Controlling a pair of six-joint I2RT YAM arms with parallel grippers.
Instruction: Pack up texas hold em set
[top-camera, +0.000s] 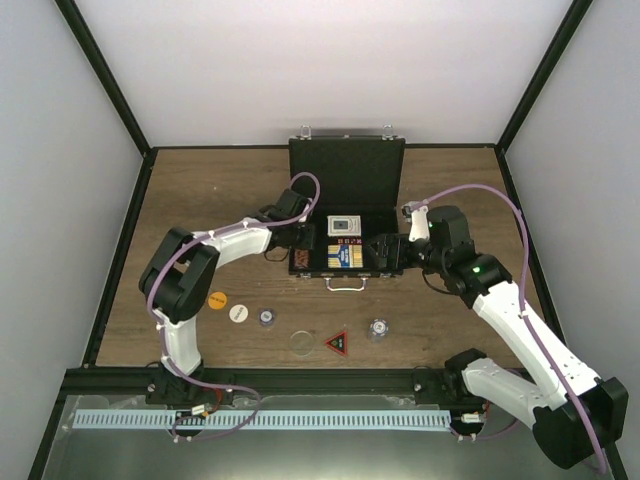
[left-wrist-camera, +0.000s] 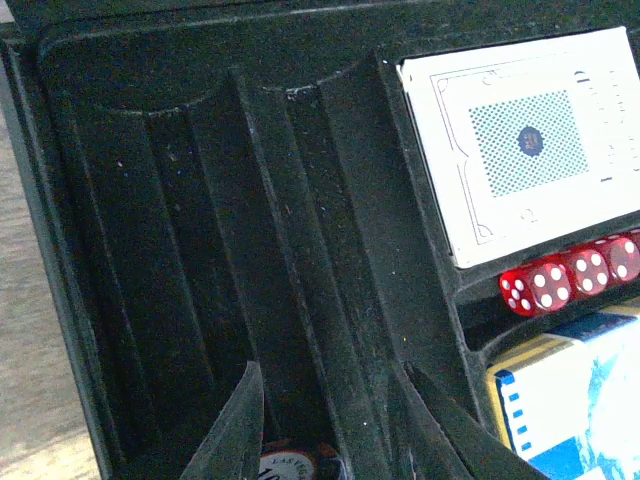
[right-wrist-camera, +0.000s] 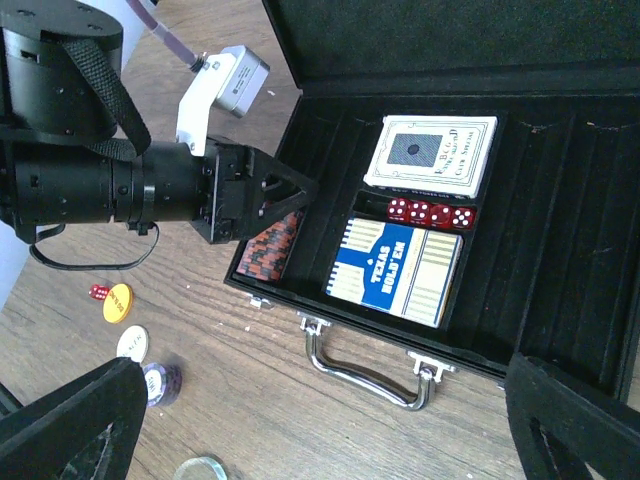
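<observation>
Next, I move my right gripper to the top of the chip stack (top-camera: 378, 327) next to the red-black triangle and close it there.
The black case (top-camera: 345, 180) lies open at the back of the table, with its silver handle (right-wrist-camera: 365, 365) toward me. Inside are a white-backed deck (right-wrist-camera: 430, 155), a blue Texas Hold'em deck box (right-wrist-camera: 400, 270), red dice (right-wrist-camera: 430, 213) and a red-black chip stack (right-wrist-camera: 268, 248) in a left slot. My left gripper (top-camera: 303, 240) is low over that slot. Its fingers (left-wrist-camera: 235, 430) are partly open, and a chip (left-wrist-camera: 285, 465) shows between them. My right gripper (top-camera: 385, 250) is open and empty above the case's front right.
On the table in front of the case lie an orange chip (top-camera: 219, 299), a white chip (top-camera: 238, 313), a purple-grey chip stack (top-camera: 267, 318), a clear disc (top-camera: 301, 342), a red-black triangle (top-camera: 337, 343) and another chip stack (top-camera: 377, 329). The raised lid (top-camera: 346, 165) stands behind.
</observation>
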